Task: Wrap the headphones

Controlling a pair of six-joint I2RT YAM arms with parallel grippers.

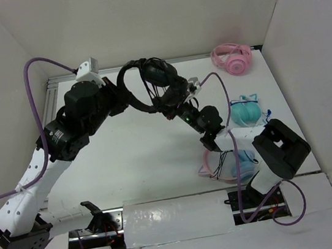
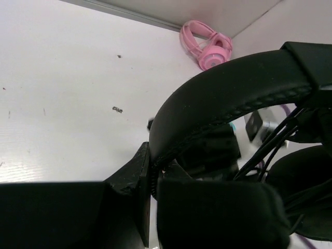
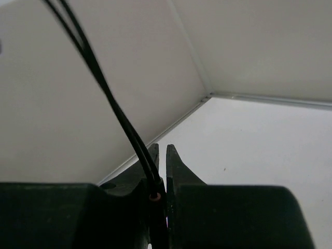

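Next, my right gripper lets go of the black cable's end on the bare table (image 1: 189,122) just past the pink-and-blue cat-ear headphones.
The black headphones (image 1: 147,80) are held up above the far middle of the table, their thin black cable (image 1: 162,91) looped about the earcups. My left gripper (image 1: 123,99) is shut on the headband. In the left wrist view the padded headband (image 2: 228,93) arcs out of my shut left gripper (image 2: 150,174), with an earcup (image 2: 306,187) and cable strands at the right. My right gripper (image 1: 171,107) sits just right of the earcups. In the right wrist view it (image 3: 162,151) is shut on the cable (image 3: 104,88), two strands running up and left from the jaws.
Pink headphones (image 1: 233,58) lie at the far right corner and also show in the left wrist view (image 2: 207,46). Teal cat-ear headphones (image 1: 246,112) lie at the right edge. Pink-and-blue cat-ear headphones (image 1: 227,164) lie near my right arm's base. White walls enclose the table.
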